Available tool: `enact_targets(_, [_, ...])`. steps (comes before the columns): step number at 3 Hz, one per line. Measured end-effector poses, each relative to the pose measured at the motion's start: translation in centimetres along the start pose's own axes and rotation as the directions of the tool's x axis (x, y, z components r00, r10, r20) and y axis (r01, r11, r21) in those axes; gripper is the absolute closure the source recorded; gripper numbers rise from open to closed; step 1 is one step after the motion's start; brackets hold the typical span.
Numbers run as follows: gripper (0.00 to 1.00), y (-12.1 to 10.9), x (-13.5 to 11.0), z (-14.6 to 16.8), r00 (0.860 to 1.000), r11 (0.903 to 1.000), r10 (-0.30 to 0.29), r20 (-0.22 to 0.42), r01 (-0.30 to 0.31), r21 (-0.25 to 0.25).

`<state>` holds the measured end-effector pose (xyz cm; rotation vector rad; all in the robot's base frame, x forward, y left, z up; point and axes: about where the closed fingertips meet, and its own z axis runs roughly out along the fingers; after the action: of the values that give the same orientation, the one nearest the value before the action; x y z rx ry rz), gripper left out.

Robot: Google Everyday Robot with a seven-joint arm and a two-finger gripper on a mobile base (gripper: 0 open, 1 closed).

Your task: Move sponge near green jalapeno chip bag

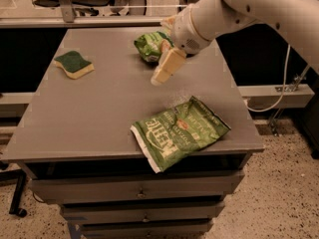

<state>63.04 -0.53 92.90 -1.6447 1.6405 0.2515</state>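
Note:
The sponge's end (82, 67) facing the middle of the table is the place my gripper should go to next and close on.
The sponge (74, 64), dark green on top over a pale yellow body, lies at the table's far left. The green jalapeno chip bag (179, 131), flat and light green with white lettering, lies near the front right edge. My gripper (160, 76) hangs over the table's middle back on a white arm that reaches in from the upper right. It is well right of the sponge and above the flat bag, touching neither.
A smaller puffy green bag (152, 45) lies at the back, partly behind the gripper's wrist. The grey table (89, 123) stands on drawers. A chair base shows behind the table, and a cable hangs at the right.

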Motion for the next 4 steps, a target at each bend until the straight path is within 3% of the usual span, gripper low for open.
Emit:
enact_targets(1, [0.0,-2.0,-5.3,2.8,0.989,0.9999,-0.01,0.147,0.011,-0.008])
enact_targets(2, [0.0,-2.8,-9.5,6.8,0.969,0.9992,0.009,0.248,0.001,-0.04])
enact_targets(4, [0.0,-3.1,-11.7,16.5,0.957,0.9897,0.119,0.264,-0.093,-0.11])
